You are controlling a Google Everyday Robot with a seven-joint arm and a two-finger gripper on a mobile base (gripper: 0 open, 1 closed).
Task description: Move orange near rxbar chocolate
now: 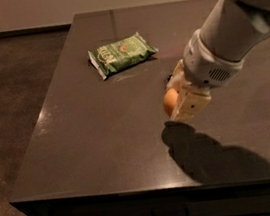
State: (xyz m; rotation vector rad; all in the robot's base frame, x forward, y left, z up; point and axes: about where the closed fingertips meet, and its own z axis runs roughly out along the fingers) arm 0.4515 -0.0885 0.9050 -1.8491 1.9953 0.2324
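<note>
I should open my gripper and let the orange, lifted above the table's middle now, go on the dark table (pixel 203 86), right up against the front side of the rxbar chocolate.
My gripper (pixel 180 99) is over the middle of the dark table, shut on the orange (pixel 170 102), which it holds lifted above the surface; its shadow falls on the table below. Only the left side of the orange shows between the cream-coloured fingers (pixel 191 105). The rxbar chocolate is mostly hidden behind the gripper; a small dark sliver (pixel 167 79) shows just left of the wrist, but I cannot tell if that is the bar.
A green snack bag (pixel 121 54) lies on the table (pixel 88 132) at the back left. The table's left and front edges drop to a dark floor. My arm crosses the right side of the view.
</note>
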